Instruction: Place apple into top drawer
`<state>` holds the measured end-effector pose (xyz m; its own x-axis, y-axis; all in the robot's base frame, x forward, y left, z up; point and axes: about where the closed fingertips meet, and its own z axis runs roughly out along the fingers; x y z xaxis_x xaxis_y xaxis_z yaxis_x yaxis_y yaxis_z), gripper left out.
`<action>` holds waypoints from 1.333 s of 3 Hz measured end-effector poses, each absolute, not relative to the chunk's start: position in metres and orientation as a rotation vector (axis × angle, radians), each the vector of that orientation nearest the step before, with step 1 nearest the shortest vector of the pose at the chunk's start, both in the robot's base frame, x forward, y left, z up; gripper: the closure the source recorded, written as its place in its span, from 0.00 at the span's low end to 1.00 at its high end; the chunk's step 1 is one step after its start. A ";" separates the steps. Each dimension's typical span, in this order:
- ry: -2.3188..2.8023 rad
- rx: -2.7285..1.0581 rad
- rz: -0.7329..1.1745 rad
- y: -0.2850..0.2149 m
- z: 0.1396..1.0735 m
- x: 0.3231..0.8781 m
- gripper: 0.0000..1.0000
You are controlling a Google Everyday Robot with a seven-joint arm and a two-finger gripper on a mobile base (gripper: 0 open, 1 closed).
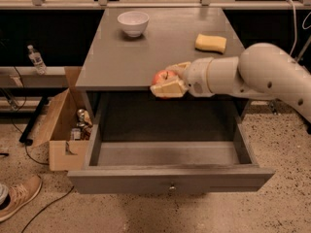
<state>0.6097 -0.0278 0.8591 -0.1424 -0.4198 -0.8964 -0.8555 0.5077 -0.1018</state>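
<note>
I will release the apple on the dark middle of the drawer's bottom (160, 131), about in line with the knob.
My gripper (167, 81) is shut on the apple (162, 76), a small red-orange fruit held between its cream fingers. It hangs at the front edge of the grey table top (146, 52), above the back middle part of the top drawer (170, 154). The drawer is pulled fully open and its inside is bare. Its small round metal knob (170, 186) shows at the middle of the front panel. My white arm (252, 76) reaches in from the right.
A white bowl (133, 23) stands at the table's back left. A yellow sponge (211, 43) lies at the back right. An open cardboard box (65, 130) with bits in it stands on the floor to the left. A shoe (19, 198) is at bottom left.
</note>
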 end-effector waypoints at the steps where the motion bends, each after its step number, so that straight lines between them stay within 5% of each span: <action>1: 1.778 -1.094 0.558 -0.028 0.831 0.588 1.00; 4: 1.899 -1.096 0.607 -0.019 0.737 0.562 1.00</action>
<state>0.5621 -0.0190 0.7367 -0.2652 -0.4591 -0.8479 -0.8656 0.5007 -0.0004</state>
